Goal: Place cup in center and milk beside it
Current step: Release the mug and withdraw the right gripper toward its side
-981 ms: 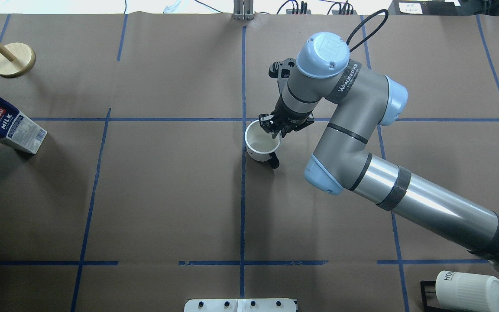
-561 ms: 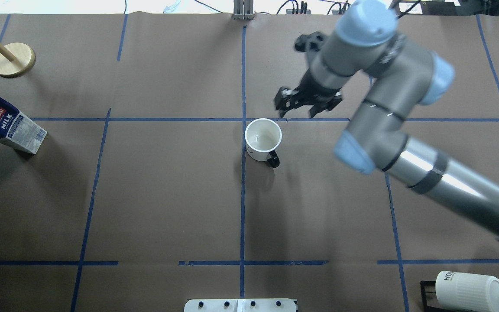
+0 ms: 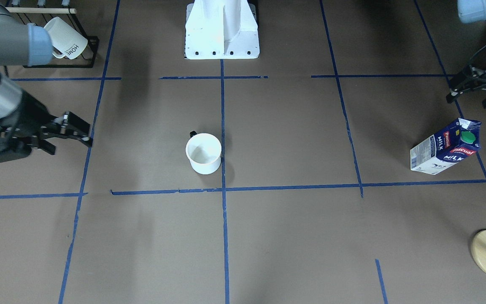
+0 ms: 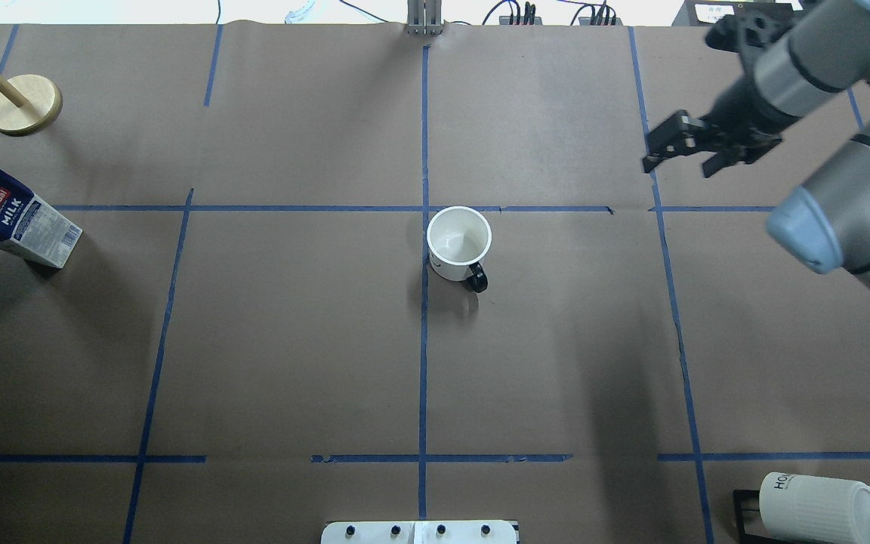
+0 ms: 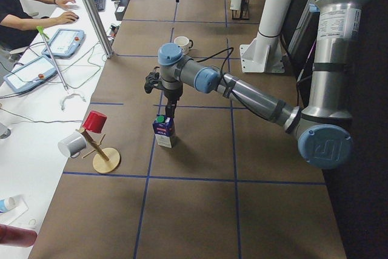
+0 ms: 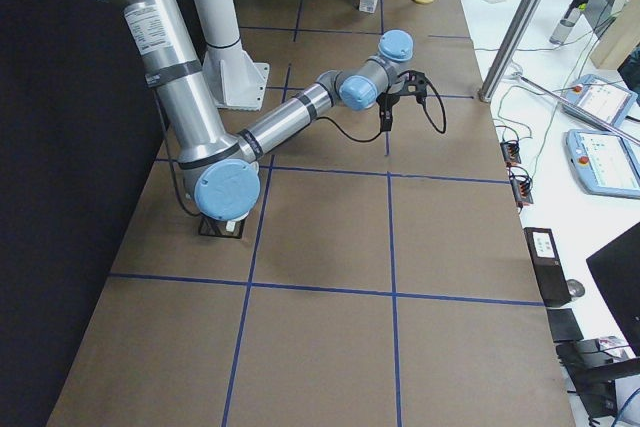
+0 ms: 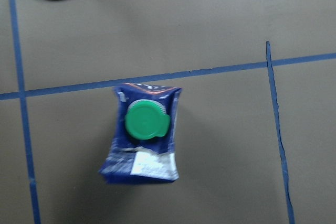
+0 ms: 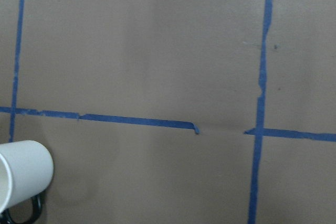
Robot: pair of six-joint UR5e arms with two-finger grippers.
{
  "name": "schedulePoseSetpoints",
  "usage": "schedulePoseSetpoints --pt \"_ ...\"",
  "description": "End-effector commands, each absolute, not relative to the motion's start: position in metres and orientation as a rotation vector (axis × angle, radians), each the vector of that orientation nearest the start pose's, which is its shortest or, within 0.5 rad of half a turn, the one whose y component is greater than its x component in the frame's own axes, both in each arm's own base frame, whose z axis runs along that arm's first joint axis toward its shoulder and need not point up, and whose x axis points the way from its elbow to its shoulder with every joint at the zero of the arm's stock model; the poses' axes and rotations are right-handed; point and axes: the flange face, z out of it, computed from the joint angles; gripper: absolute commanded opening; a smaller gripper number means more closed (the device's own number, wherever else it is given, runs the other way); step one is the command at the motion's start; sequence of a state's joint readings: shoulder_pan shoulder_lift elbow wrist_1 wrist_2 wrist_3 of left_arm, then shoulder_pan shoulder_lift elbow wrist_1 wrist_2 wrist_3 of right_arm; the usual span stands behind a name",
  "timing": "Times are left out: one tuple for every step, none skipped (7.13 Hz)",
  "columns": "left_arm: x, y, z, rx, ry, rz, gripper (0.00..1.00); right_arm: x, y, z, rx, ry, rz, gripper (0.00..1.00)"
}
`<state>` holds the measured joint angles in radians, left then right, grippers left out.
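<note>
My left gripper will shut on the top end (image 3: 465, 134) (image 7: 147, 121) of the milk carton. Its fingers will be on either side of the green cap.
The white cup (image 4: 459, 243) stands upright with its dark handle toward the robot, just beside the center tape crossing (image 4: 424, 208). It also shows in the front view (image 3: 203, 153) and at the lower left of the right wrist view (image 8: 21, 177). My right gripper (image 4: 678, 162) is open and empty, raised well to the right of the cup. The milk carton (image 4: 16, 219) stands at the far left, green cap up (image 7: 147, 120). My left gripper (image 3: 471, 100) is open and hovers above the milk (image 3: 444, 147), not touching it.
A wooden mug stand (image 4: 23, 104) is at the far left corner, past the milk. A black rack with ribbed "HOME" mugs (image 4: 820, 506) sits at the near right corner. The robot base (image 3: 222, 29) is at the near middle edge.
My right gripper has let go of the cup's rim, risen and swung away to the far right. The cup stays upright by the crossing. The milk has not moved.
</note>
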<state>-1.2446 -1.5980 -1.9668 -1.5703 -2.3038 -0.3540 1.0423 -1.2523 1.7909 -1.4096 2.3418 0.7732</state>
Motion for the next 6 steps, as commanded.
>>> schedulePoseSetpoints --pt "0.106 -0.502 0.463 0.197 0.760 0.195 1.00 -0.226 -0.532 0.384 0.085 -0.963 -0.070 1.00" --pt "0.113 -0.526 0.473 0.202 0.735 0.242 1.00 -0.226 -0.530 0.388 0.082 -0.960 -0.070 1.00" --pt "0.119 -0.541 0.486 0.180 0.730 0.238 1.00 -0.224 -0.529 0.387 0.088 -0.961 -0.070 1.00" --pt "0.120 -0.544 0.488 0.176 0.729 0.236 1.00 -0.223 -0.526 0.388 0.089 -0.959 -0.070 1.00" --pt "0.121 -0.547 0.486 0.177 0.729 0.237 1.00 -0.223 -0.526 0.388 0.088 -0.959 -0.069 1.00" --pt "0.123 -0.551 0.492 0.163 0.727 0.227 1.00 -0.223 -0.526 0.388 0.088 -0.959 -0.069 1.00"
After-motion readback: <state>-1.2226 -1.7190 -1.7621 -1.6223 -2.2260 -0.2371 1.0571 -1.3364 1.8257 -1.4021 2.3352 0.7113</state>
